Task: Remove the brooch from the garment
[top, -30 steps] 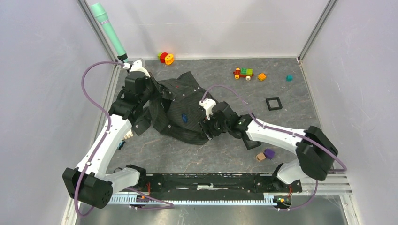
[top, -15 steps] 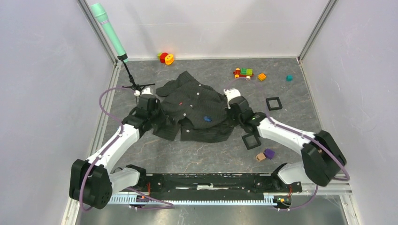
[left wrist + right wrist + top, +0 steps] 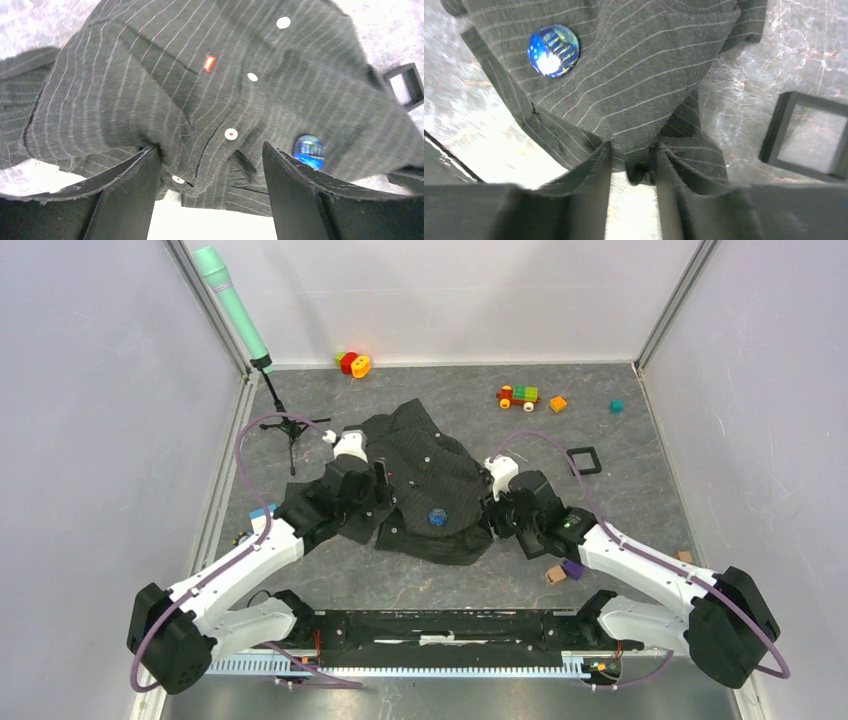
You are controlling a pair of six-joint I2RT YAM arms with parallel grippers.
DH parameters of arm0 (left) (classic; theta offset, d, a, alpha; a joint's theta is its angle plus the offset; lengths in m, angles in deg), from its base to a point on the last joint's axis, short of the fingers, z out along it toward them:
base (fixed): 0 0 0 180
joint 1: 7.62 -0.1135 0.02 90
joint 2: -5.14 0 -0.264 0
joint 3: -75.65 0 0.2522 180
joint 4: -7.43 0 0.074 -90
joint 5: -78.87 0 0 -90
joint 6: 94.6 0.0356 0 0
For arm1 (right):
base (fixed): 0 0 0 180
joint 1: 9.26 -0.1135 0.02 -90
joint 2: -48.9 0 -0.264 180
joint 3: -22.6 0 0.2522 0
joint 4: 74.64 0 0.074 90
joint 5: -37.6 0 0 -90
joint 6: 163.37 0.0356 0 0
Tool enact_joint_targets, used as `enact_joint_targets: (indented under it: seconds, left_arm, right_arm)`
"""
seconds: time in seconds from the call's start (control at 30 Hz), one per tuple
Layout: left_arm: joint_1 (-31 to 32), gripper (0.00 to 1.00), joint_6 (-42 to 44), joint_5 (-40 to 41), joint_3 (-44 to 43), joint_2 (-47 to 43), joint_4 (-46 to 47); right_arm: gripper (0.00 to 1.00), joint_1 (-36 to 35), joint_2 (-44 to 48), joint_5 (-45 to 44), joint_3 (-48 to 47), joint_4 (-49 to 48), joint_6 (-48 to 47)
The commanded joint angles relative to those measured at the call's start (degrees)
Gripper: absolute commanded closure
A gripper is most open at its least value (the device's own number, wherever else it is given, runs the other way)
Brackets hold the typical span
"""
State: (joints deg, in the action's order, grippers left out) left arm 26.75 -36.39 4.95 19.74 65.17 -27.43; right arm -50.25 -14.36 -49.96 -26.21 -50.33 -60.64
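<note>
Next, I take hold of the garment closer to the brooch (image 3: pixel 593 89) and lift it for my left gripper, since my right gripper is pinching a bunched fold far from the brooch.
The garment (image 3: pixel 420 455), a dark pinstriped shirt, lies crumpled at the table's middle. The brooch (image 3: pixel 437 517), a small round blue badge, sits pinned near its front hem. My left gripper (image 3: pixel 382 490) is at the shirt's left side. In the left wrist view it (image 3: pixel 210 160) stands open over the button placket of the garment (image 3: pixel 150 75), with the brooch (image 3: pixel 307 151) just beyond the right finger. My right gripper (image 3: pixel 497 512) is at the shirt's right hem. There its jaws (image 3: pixel 633 150) pinch a bunched fold of the garment (image 3: pixel 639 75), with the brooch (image 3: pixel 553 50) up to the left.
A black square frame (image 3: pixel 583 460) lies right of the shirt, and another (image 3: pixel 809 135) lies beside my right gripper. Toy train (image 3: pixel 518 395), orange block (image 3: pixel 558 404) and teal cube (image 3: pixel 617 406) sit at the back right. A microphone stand (image 3: pixel 290 425) is at the left. A purple block (image 3: pixel 572 568) lies under my right arm.
My left gripper has opened and moved right onto the shirt's front. My right gripper has moved to the right. The shirt and brooch have shifted toward me.
</note>
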Motion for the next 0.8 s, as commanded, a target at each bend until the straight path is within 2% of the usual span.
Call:
enact_joint_targets:
  seconds: [0.0, 0.07, 0.1, 0.23, 0.37, 0.43, 0.47, 0.53, 0.6, 0.63, 0.7, 0.77]
  left_arm:
    - [7.8, 0.21, 4.0, 10.5, -5.0, 1.4, -2.5]
    - [12.5, 0.21, 5.8, 12.7, -6.8, 4.3, -2.8]
    - [14.4, 0.21, 6.8, 13.5, -7.8, 5.9, -2.8]
    - [20.8, 0.19, 10.4, 20.3, -12.9, 11.8, -6.8]
    - [21.3, 0.16, 7.2, 29.2, -17.9, 15.1, -15.6]
    - [20.9, 0.00, 3.2, 35.7, -18.8, 15.2, -19.8]
    - [19.5, 0.00, 0.9, 36.3, -18.6, 14.9, -20.8]
    - [14.2, 0.00, 0.7, 30.1, -16.8, 13.5, -19.2]
    - [7.1, 0.00, 1.5, 19.1, -12.8, 11.7, -14.7]
    - [4.6, 0.00, 1.2, 16.5, -10.8, 10.9, -13.1]
    - [3.8, 0.01, 1.0, 16.9, -9.4, 9.7, -12.7]
    - [4.3, 0.02, 2.4, 15.4, -9.2, 7.7, -12.2]
  right_arm:
    - [0.44, 0.1, 2.0, 1.3, 0.8, -2.9, 3.1]
    - [0.27, 0.1, 1.5, 1.3, 0.7, -3.8, 3.8]
    - [0.24, 0.1, 1.3, 1.3, 0.6, -4.4, 4.0]
    - [0.20, 0.3, -0.3, -0.2, 0.5, -6.7, 6.0]
    - [0.19, 0.9, -2.8, -1.9, 1.0, -10.0, 8.3]
    - [0.18, 0.9, -4.6, -2.1, 0.6, -10.2, 9.0]
    - [0.17, 1.0, -5.5, -3.5, 0.1, -10.2, 9.2]
    - [0.18, 1.0, -7.9, -4.7, -0.8, -10.2, 9.6]
    - [0.22, 1.2, -9.6, -5.9, -1.2, -10.2, 10.4]
    - [0.26, 1.3, -10.2, -6.2, -1.2, -10.2, 10.8]
    - [0.36, 1.7, -10.7, -6.2, -0.6, -11.8, 11.3]
    - [0.54, 2.1, -10.1, -4.4, 0.3, -13.3, 11.5]
